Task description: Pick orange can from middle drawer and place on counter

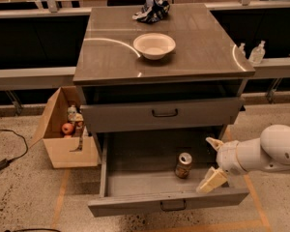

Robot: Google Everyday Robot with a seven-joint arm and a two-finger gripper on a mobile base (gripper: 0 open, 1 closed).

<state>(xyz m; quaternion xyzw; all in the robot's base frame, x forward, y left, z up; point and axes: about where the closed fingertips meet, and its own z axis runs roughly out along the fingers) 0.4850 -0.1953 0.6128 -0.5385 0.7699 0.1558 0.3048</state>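
Note:
The robot's gripper will close on the middle of the orange can [184, 165] that stands in the open middle drawer, with one finger on each side.
The orange can [183, 165] stands upright on the floor of the open middle drawer [135, 178], right of its centre. My gripper [213, 161] is at the drawer's right side, just right of the can and apart from it. Its two cream fingers [211, 180] are spread wide, one behind and one in front, with nothing between them. The glossy grey-brown counter [193, 47] is the cabinet top above.
A white bowl [154, 45] and a dark crumpled bag [152, 8] sit on the counter. A taller shut drawer front [164, 113] is above the open drawer. A cardboard box [67, 129] with items stands on the floor to the left. Clear bottles [256, 52] stand at the right.

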